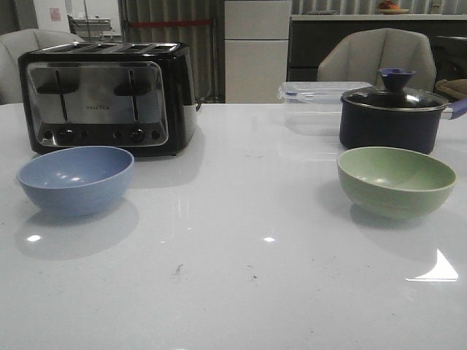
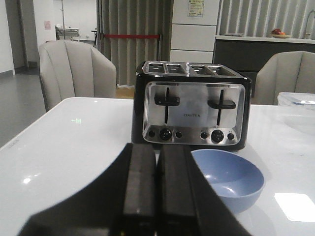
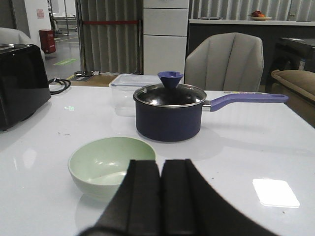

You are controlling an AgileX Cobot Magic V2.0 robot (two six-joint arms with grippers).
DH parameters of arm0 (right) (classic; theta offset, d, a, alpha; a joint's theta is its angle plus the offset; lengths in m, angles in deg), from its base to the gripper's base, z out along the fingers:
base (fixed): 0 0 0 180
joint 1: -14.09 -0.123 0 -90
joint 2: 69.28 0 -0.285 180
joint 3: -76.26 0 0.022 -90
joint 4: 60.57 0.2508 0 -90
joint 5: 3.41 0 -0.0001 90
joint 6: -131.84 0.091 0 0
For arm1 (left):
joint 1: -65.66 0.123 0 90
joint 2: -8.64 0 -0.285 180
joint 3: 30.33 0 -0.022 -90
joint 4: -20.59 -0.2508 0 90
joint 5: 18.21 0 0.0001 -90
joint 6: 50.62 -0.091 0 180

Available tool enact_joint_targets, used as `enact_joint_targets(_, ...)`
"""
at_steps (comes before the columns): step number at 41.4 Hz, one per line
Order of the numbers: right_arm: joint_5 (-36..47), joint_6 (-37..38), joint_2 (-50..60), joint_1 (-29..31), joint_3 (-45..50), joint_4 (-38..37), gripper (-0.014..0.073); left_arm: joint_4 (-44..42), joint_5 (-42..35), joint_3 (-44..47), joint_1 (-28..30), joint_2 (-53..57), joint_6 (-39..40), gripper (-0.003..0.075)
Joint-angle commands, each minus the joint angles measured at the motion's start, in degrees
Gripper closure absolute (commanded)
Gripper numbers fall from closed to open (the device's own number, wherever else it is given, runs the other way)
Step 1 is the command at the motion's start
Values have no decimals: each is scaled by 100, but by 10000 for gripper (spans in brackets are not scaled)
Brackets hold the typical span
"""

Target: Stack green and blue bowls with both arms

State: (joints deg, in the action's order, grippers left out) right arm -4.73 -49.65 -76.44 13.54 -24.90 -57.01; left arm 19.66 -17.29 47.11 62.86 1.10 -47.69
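The pale green bowl will be grabbed by my right gripper by its rim (image 1: pixel 453 177) (image 3: pixel 154 157), on the side farthest from the dusty blue bowl.
The dusty blue bowl (image 1: pixel 75 179) sits empty on the table's left side, in front of the toaster. It also shows in the left wrist view (image 2: pixel 229 177), beside and beyond my left gripper (image 2: pixel 156 150), which is shut and empty. The pale green bowl (image 1: pixel 395 181) sits empty on the right side, in front of the navy pot. It shows in the right wrist view (image 3: pixel 109 164), partly behind my right gripper (image 3: pixel 160 163), which is shut and empty. Neither arm shows in the front view.
A black-and-chrome toaster (image 1: pixel 106 97) stands at the back left. A dark navy lidded pot (image 1: pixel 394 113) with a purple handle stands at the back right, next to a clear plastic container (image 1: pixel 310 102). Grey chairs stand behind the white table (image 1: pixel 241 277).
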Motion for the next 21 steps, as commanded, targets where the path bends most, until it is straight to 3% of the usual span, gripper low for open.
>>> enact_joint_targets(1,463,-3,105,20,-145,-48,540,5,-617,-81,3,111,38,627)
enact_joint_targets(8,241,-3,105,20,-749,-48,540,-138,-468,-682,3,99,38,627)
enact_joint_targets(21,-1199,-3,-526,20,-2451,-48,540,-506,926,-2425,3,-789,30,627)
